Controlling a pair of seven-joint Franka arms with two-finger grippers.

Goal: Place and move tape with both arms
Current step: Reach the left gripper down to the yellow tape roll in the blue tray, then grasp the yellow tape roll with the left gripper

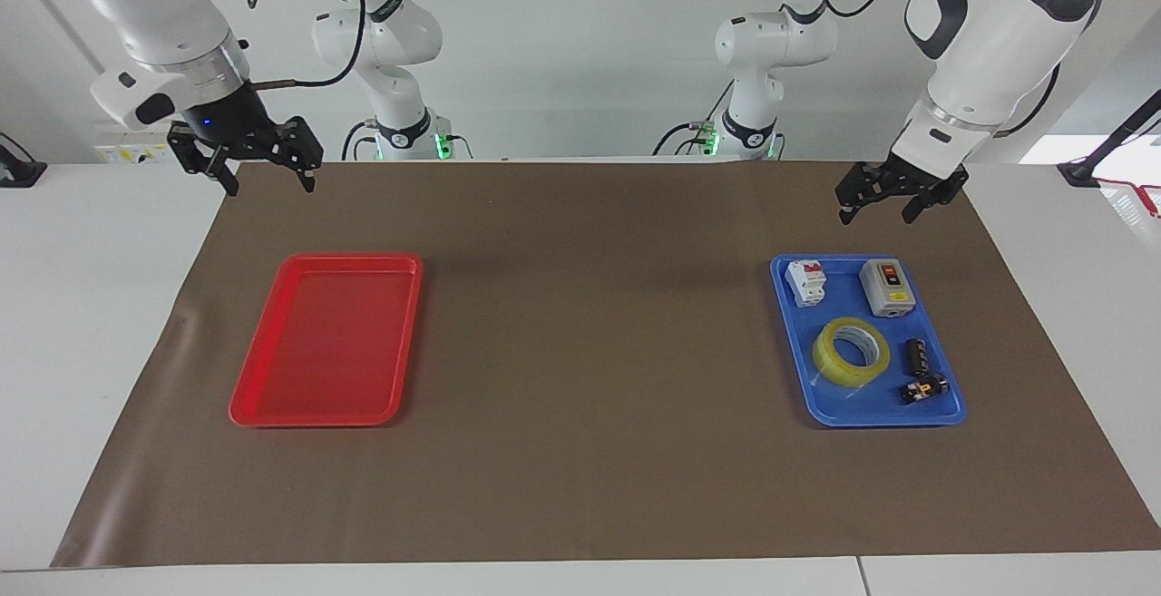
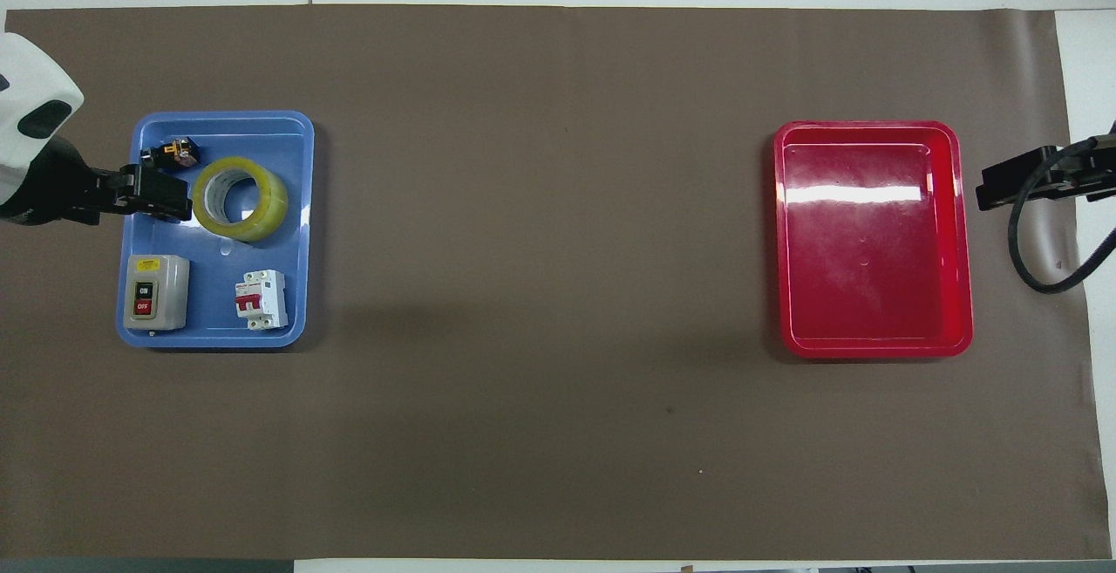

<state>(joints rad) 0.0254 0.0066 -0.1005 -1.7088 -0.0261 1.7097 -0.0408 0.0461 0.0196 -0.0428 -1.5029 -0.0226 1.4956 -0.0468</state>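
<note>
Next, the left gripper closes on the yellow tape at its side [image 2: 205,197] nearest the small black parts.
The yellow tape [image 1: 851,352] lies flat in the blue tray [image 1: 952,415] at the left arm's end of the table; it also shows in the overhead view [image 2: 241,198], in the same tray [image 2: 301,233]. My left gripper [image 1: 876,210] hangs open and empty in the air. In the overhead view the left gripper [image 2: 157,198] covers the tray's outer edge beside the tape, not touching it. My right gripper [image 1: 270,183] is open and empty, raised over the mat's edge at the right arm's end. Only part of the right gripper [image 2: 1011,185] shows in the overhead view.
A red tray [image 1: 326,339] lies empty at the right arm's end. The blue tray also holds a grey on/off switch box [image 1: 887,288], a white circuit breaker [image 1: 806,282] and two small black parts [image 1: 917,356]. The bases of my two white arms [image 1: 404,133] stand at the table's robot side.
</note>
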